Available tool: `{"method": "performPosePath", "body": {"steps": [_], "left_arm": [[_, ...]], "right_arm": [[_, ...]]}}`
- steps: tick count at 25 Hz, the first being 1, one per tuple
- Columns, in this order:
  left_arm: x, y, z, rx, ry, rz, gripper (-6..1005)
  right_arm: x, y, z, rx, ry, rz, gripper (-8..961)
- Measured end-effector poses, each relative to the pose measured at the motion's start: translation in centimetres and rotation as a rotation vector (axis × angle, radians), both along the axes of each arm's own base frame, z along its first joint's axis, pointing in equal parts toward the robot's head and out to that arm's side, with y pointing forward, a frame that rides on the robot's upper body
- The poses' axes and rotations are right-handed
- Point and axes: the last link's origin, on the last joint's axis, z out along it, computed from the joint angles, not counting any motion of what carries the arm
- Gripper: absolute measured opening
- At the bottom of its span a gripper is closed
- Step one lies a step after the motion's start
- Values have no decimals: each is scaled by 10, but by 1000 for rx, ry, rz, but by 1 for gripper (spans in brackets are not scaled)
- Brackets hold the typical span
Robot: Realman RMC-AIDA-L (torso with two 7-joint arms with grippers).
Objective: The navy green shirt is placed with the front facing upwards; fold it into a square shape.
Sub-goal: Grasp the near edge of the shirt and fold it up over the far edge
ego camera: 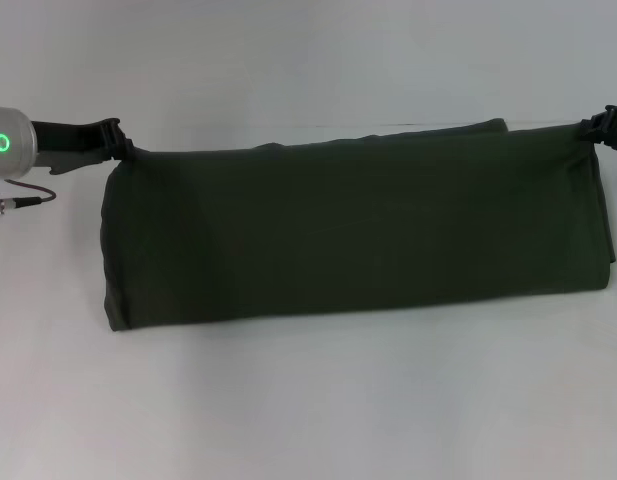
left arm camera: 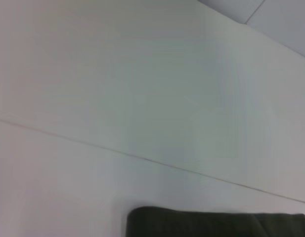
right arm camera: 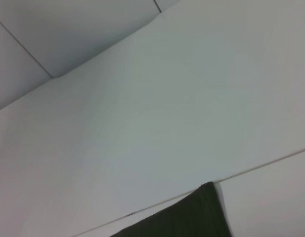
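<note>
Next, I let go of the navy green shirt's top corner with my left gripper just inside the folded shirt's far edge (ego camera: 140, 171).
The navy green shirt (ego camera: 353, 225) lies across the white table as a long dark olive band, folded lengthwise; its print and neck are hidden. My left gripper (ego camera: 121, 148) is at the shirt's far left corner and is shut on the cloth. My right gripper (ego camera: 594, 130) is at the far right corner, also shut on the cloth. The top layer is stretched between the two grippers. A strip of the shirt shows in the left wrist view (left arm camera: 216, 224) and a corner of it in the right wrist view (right arm camera: 182, 217).
The white table (ego camera: 308, 400) runs out in front of the shirt and behind it. A thin seam in the tabletop (left arm camera: 142, 158) crosses behind the shirt. A thin reddish-brown cable (ego camera: 28, 198) hangs from the left arm.
</note>
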Motion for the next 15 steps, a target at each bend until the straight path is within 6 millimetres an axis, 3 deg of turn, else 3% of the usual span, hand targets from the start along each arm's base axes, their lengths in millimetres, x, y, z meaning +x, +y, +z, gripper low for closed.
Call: {"method": "performPosePath", "body": {"steps": [15], "left_arm": [[2, 9, 2, 51, 25, -5, -2]], "right_arm": [[-13, 13, -2, 35, -7, 23, 73]]}}
